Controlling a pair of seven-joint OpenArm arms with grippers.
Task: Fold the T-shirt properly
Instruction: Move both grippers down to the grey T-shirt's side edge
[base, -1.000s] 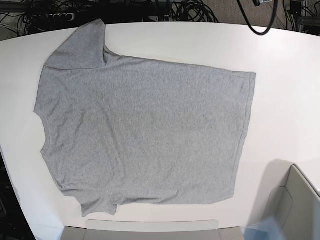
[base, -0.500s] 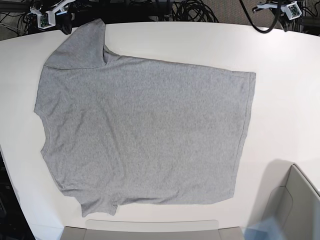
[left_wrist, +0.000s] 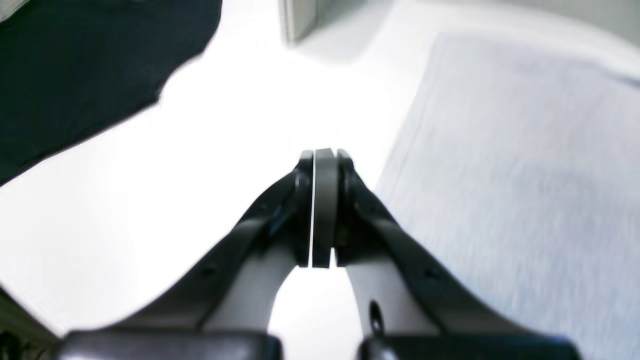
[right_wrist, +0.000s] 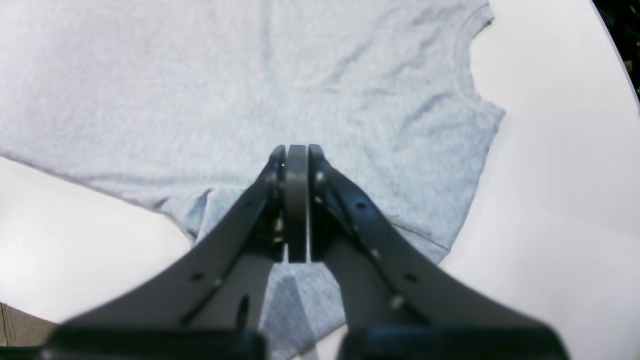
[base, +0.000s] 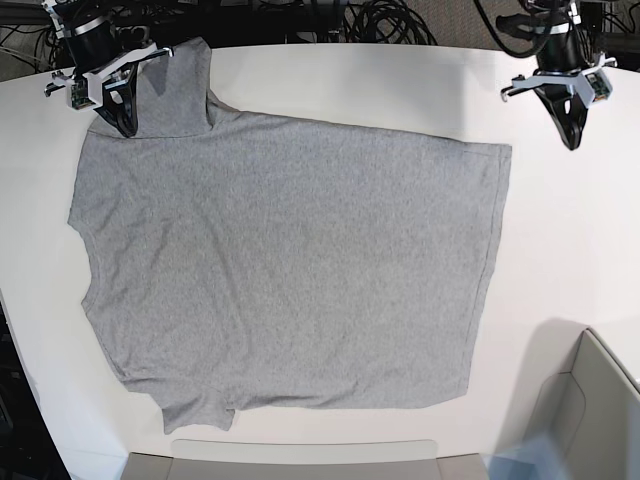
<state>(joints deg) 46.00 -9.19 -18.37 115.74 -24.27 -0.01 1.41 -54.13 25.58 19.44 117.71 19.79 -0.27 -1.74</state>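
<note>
The robot's right gripper should next move to the T-shirt's near sleeve and close halfway along the sleeve's slanted edge (base: 142, 86) (right_wrist: 337, 315) on the collar side.
The heather-grey T-shirt (base: 290, 270) lies flat on the white table (base: 400, 85), plain side up, with the collar to the left and the hem to the right. My right gripper (base: 125, 128) is shut and empty and hovers over the far-left sleeve. In the right wrist view its shut jaws (right_wrist: 296, 147) are above the sleeve cloth (right_wrist: 350, 100). My left gripper (base: 570, 140) is shut and empty over bare table, just right of the hem's far corner. In the left wrist view its tips (left_wrist: 325, 152) are left of the hem edge (left_wrist: 500, 175).
A grey bin (base: 590, 410) stands at the front right corner, and it also shows in the left wrist view (left_wrist: 300, 17). A grey flat piece (base: 300, 460) lies along the front edge. Cables (base: 390, 20) hang behind the table's back edge.
Both arms have come in from the back edge and moved out over the shirt's far corners. The shirt has not moved.
</note>
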